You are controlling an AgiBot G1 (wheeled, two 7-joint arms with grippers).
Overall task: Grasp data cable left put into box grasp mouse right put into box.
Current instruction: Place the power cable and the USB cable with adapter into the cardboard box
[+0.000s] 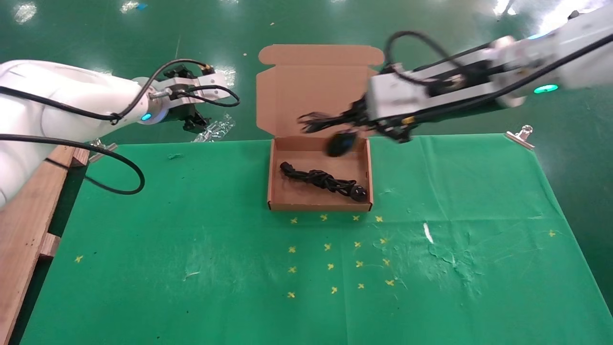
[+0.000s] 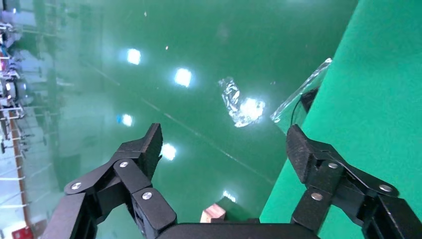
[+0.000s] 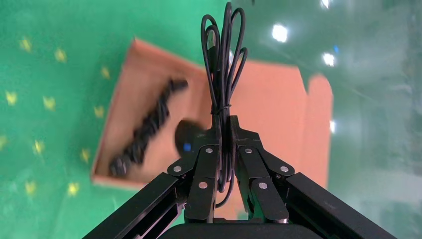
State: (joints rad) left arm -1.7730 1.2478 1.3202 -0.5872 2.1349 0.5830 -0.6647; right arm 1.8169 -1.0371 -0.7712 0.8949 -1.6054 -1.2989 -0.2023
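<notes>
My right gripper has the mouse's cord. Once it lets go, the mouse will rest between the data cable and the box's near side (image 1: 315,190) (image 3: 136,110).
The brown cardboard box (image 1: 320,207) stands open on the green cloth, its lid up at the back. The data cable (image 1: 323,179), a thick black bundle, lies inside it and also shows in the right wrist view (image 3: 147,127). My right gripper (image 1: 357,117) is over the box's far right corner, shut on the mouse's thin looped cord (image 3: 224,55). The black mouse (image 1: 341,143) hangs below the gripper (image 3: 224,122), just above the box floor, its blue spot showing (image 3: 188,139). My left gripper (image 1: 194,120) is open and empty, parked beyond the table's far left edge (image 2: 224,142).
A wooden pallet (image 1: 28,215) borders the table on the left. A crumpled clear plastic bag (image 1: 215,129) lies at the far edge near the left gripper. A metal clip (image 1: 522,134) holds the cloth at the far right corner. Several yellow crosses (image 1: 330,266) mark the cloth before the box.
</notes>
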